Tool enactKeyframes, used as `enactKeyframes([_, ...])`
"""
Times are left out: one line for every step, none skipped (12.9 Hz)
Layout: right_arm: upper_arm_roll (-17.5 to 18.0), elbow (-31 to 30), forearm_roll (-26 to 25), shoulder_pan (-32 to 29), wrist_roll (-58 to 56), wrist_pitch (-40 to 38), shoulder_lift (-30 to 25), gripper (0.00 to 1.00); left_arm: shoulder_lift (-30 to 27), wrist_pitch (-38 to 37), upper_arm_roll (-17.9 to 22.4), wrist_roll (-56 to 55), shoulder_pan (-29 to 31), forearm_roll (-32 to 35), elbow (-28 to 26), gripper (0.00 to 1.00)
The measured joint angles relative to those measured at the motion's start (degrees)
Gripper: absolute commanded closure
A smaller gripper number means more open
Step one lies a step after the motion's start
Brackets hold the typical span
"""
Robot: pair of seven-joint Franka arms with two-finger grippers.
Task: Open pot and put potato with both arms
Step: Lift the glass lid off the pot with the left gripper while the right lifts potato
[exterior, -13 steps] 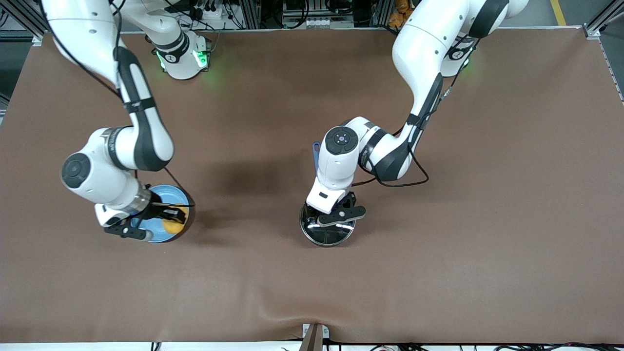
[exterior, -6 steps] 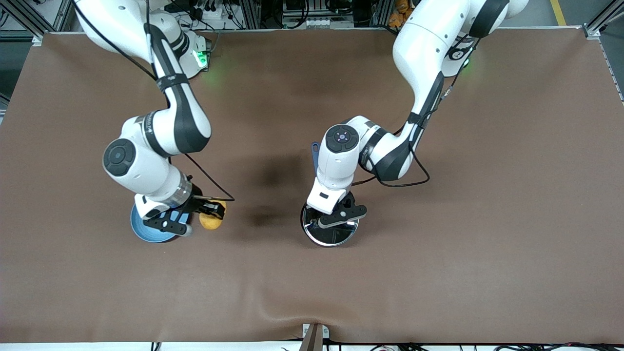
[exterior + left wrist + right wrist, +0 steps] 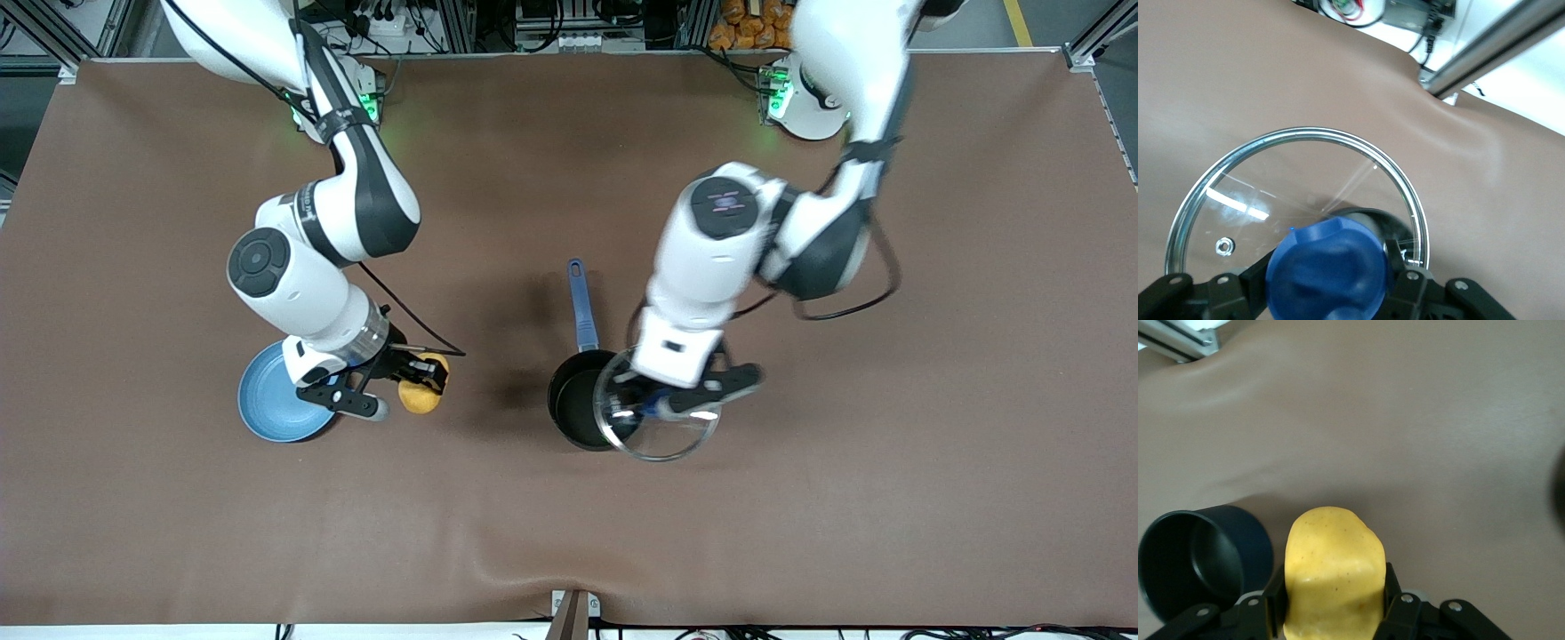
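I will release the glass lid from my left gripper on the bare brown mat [image 3: 797, 396] beyond the black pot from the light-blue plate.
The black pot [image 3: 578, 404] stands open near the table's middle, its blue handle [image 3: 581, 302] pointing toward the robots' bases. My left gripper [image 3: 651, 404] is shut on the blue knob [image 3: 1328, 270] of the glass lid [image 3: 662, 436] and holds it in the air. The lid overlaps the pot's rim on the side toward the left arm's end. My right gripper [image 3: 425, 378] is shut on the yellow potato [image 3: 418, 397] and holds it over bare table between plate and pot. In the right wrist view the potato [image 3: 1333, 567] sits between the fingers, with the pot [image 3: 1198, 563] beside it.
A light-blue plate [image 3: 267, 404] lies toward the right arm's end, partly under the right wrist. A brown mat [image 3: 800, 533] covers the table. A metal clamp [image 3: 573, 609] sits at the table's near edge.
My left gripper has lifted the lid off the pot and moved it toward the left arm's end. My right gripper has carried the potato off the plate toward the pot.
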Motion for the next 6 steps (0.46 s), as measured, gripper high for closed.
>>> enactKeyframes([0.0,0.8,0.0,0.9,0.2,0.0,0.1,0.68,-3.2,-0.2,-0.9,3.2,2.7,-0.6,-4.0,1.0])
enactKeyframes([0.1,1.9,0.0,2.2,1.3,-0.1,0.6,0.7,-6.3,-0.2,-1.7,6.5,5.4,-1.0,-8.4,1.0])
enactKeyframes([0.1,3.0,0.0,3.8,2.7,-0.1,1.4,0.73,-9.3,-0.3,-2.4,10.1,8.1,-1.5,-12.8,1.0])
enactKeyframes([0.1,4.5,0.0,5.3,3.8,-0.1,2.8,0.77,-11.9,-0.3,-2.9,13.7,10.6,-1.8,-17.0,1.0])
enactKeyframes([0.2,6.6,0.0,6.9,4.4,0.0,4.8,0.85,-14.0,-0.2,-3.1,16.9,12.8,-2.0,-20.9,1.0])
enactKeyframes([0.2,9.3,0.0,8.1,5.0,0.3,7.1,0.91,-15.7,0.2,-3.1,19.0,14.7,-2.3,-24.5,1.0])
